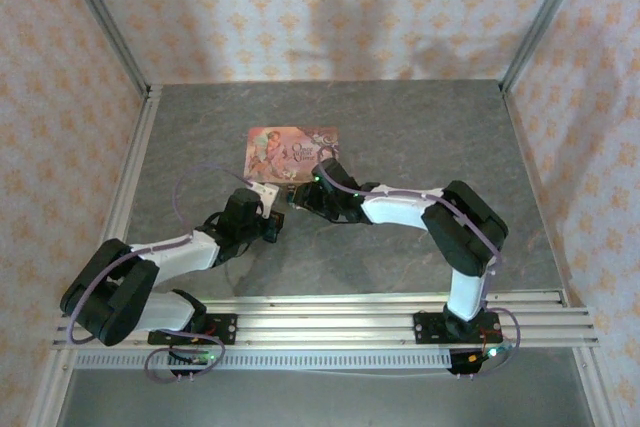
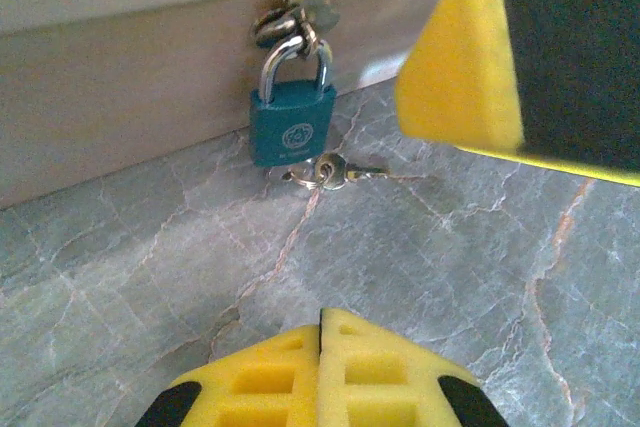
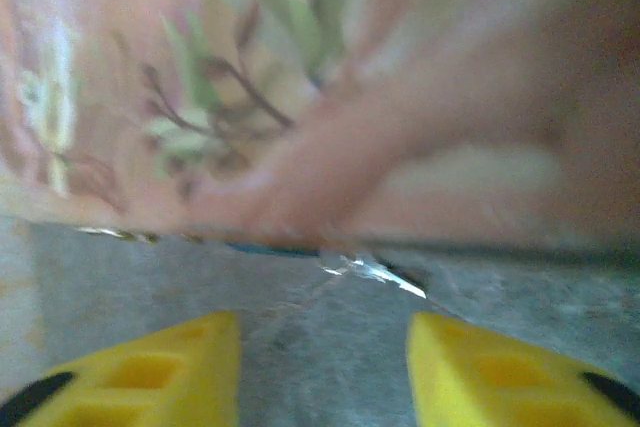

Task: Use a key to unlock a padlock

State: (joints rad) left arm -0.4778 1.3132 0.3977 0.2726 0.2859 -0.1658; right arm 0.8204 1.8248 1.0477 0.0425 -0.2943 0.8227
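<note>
The padlock hangs free from the hasp, so my right gripper needs to hold the padlock's body still before my left gripper opens and takes the key [image 2: 340, 171].
The small blue padlock [image 2: 292, 127] hangs by its metal shackle from the brass hasp of the pink tin [image 1: 293, 152]. Its body is upright against the tin's front wall. The tiny silvery key [image 2: 330, 173] lies on the grey table just below the padlock, blade pointing right. My left gripper [image 2: 322, 332] is shut with nothing in it, a short way in front of the padlock. My right gripper [image 3: 325, 347] stands open close to the tin, with the key's glint [image 3: 375, 272] just beyond the gap. One of its yellow fingers [image 2: 460, 67] shows right of the padlock.
The pink tin [image 3: 330, 87] lies flat near the middle of the marbled grey table [image 1: 420, 137]. Both arms meet at its near edge. Papered walls and metal rails [image 1: 130, 187] close the table in at the sides and back.
</note>
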